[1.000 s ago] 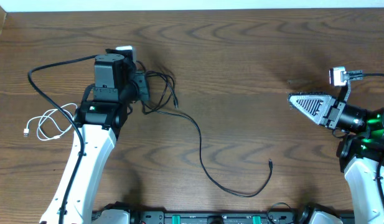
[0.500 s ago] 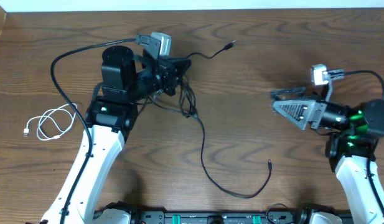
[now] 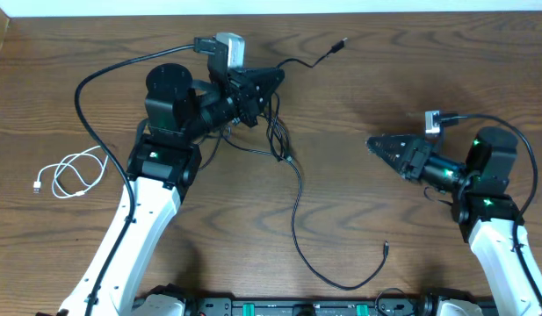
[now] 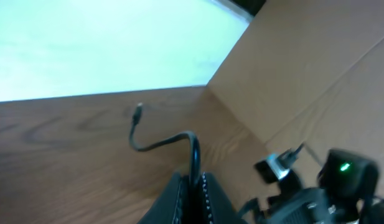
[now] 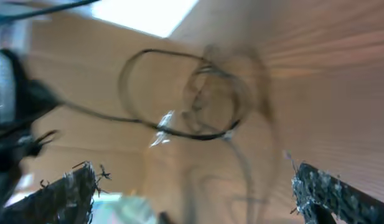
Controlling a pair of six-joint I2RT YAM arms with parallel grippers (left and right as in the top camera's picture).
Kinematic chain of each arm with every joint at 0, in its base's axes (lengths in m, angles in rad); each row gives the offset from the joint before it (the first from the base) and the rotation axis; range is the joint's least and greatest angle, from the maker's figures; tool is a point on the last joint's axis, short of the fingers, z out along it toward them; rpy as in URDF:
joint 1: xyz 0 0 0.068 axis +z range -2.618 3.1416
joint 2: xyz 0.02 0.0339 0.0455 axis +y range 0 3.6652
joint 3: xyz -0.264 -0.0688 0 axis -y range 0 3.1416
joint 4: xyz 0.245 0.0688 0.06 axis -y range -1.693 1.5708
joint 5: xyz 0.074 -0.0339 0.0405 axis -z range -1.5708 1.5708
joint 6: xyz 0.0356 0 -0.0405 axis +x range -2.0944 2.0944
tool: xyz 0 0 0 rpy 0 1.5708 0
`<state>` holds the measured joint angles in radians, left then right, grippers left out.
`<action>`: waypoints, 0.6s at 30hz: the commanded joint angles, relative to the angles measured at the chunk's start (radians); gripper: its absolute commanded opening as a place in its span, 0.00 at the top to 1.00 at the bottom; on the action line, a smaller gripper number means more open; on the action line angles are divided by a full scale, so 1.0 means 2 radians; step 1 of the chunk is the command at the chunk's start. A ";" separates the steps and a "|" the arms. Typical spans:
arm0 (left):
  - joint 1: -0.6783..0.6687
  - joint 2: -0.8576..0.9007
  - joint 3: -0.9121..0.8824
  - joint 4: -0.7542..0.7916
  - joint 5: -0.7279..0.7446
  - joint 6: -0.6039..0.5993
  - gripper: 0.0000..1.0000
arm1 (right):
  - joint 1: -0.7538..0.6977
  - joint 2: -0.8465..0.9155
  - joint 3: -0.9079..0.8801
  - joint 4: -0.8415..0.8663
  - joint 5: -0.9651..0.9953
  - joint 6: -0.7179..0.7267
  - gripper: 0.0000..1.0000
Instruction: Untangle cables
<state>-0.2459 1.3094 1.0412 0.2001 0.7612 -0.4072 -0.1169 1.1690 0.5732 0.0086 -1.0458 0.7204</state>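
Note:
Next, my right gripper closes on the lower end of the tangle (image 3: 283, 154) (image 5: 228, 133) in the black cable. That spot is just above the strand of cable that runs to the front plug.
My left gripper (image 3: 272, 79) is shut on a long black cable (image 3: 294, 211) near the table's back middle. One plug end (image 3: 341, 41) sticks out beyond the fingers. The rest drops through a small tangle (image 3: 277, 133) and runs to a plug (image 3: 386, 247) near the front. In the left wrist view the cable (image 4: 170, 140) rises from between the shut gripper (image 4: 193, 177). A white cable (image 3: 70, 173) lies coiled at the far left. My right gripper (image 3: 374, 145) is open and empty, pointing left at the tangle. The right wrist view shows blurred cable loops (image 5: 192, 102) beyond the gripper (image 5: 195, 196).
The left arm's thick black wire (image 3: 86, 96) arcs over the table on the left. The table's back edge and a pale wall (image 4: 104, 43) lie just beyond the held plug. The right arm (image 4: 328, 186) shows in the left wrist view.
My left gripper has swung right and towards the back with the black cable, dragging the tangle along. My right gripper has opened wide and moved left towards the tangle.

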 commanded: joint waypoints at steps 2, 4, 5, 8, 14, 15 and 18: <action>-0.001 0.001 0.005 0.010 0.008 -0.087 0.93 | 0.026 -0.003 0.001 -0.008 0.089 -0.058 0.01; -0.007 0.001 0.005 0.010 0.008 -0.114 0.93 | 0.043 -0.003 0.001 -0.010 0.118 -0.059 0.01; -0.011 0.001 0.005 0.013 0.008 -0.126 0.93 | 0.052 -0.003 0.001 -0.011 0.134 -0.060 0.01; -0.040 0.001 0.005 0.024 0.008 -0.135 0.93 | 0.086 -0.002 0.001 -0.010 0.187 -0.062 0.01; -0.112 0.001 0.005 0.034 -0.021 -0.093 0.93 | 0.142 -0.002 0.001 0.003 0.247 -0.062 0.01; -0.119 0.001 0.005 0.034 -0.035 -0.093 0.93 | 0.147 -0.002 0.001 0.009 0.244 -0.062 0.01; -0.135 0.001 0.005 0.034 -0.080 -0.094 0.93 | 0.166 -0.002 0.001 0.033 0.219 -0.085 0.01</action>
<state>-0.4938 1.3102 1.0412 0.2588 0.7029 -0.6201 0.1825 1.1690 0.5732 0.0456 -0.5938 0.6132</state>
